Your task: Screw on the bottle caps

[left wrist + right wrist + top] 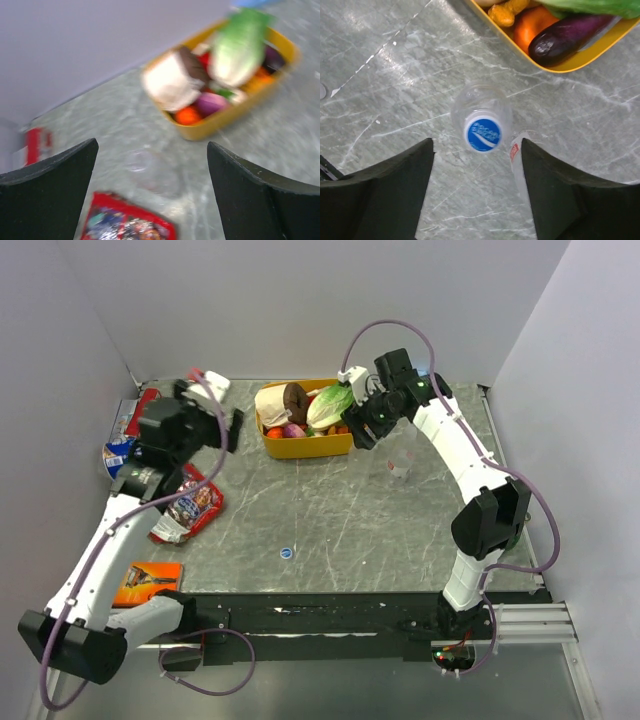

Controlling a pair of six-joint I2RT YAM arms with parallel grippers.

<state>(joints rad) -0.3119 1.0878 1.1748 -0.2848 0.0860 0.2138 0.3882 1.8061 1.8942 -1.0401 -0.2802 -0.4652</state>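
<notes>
The body of the clear bottle [224, 468] [156, 176] stands between the red snack bag and the yellow tub, and my left gripper will move down and close on it.
A clear bottle [482, 112] stands upright with a blue cap [482, 133] on its neck. My right gripper [476, 162] is open above it, its fingers apart from it. A second clear bottle [516, 159] with a red mark is beside the right finger. In the top view the bottles [400, 454] stand right of the yellow tub, by my right gripper [363, 428]. A loose blue cap [287, 553] lies at the table's front middle. My left gripper [151, 150] is open above a blurred clear bottle [152, 172]; it shows in the top view too [234, 430].
A yellow tub [305, 446] of toy food stands at the back middle and shows in the right wrist view [580, 62]. Red snack bags [187, 506] and an orange pack [147, 582] lie at the left. A pale round thing [321, 91] sits at the right wrist view's left edge.
</notes>
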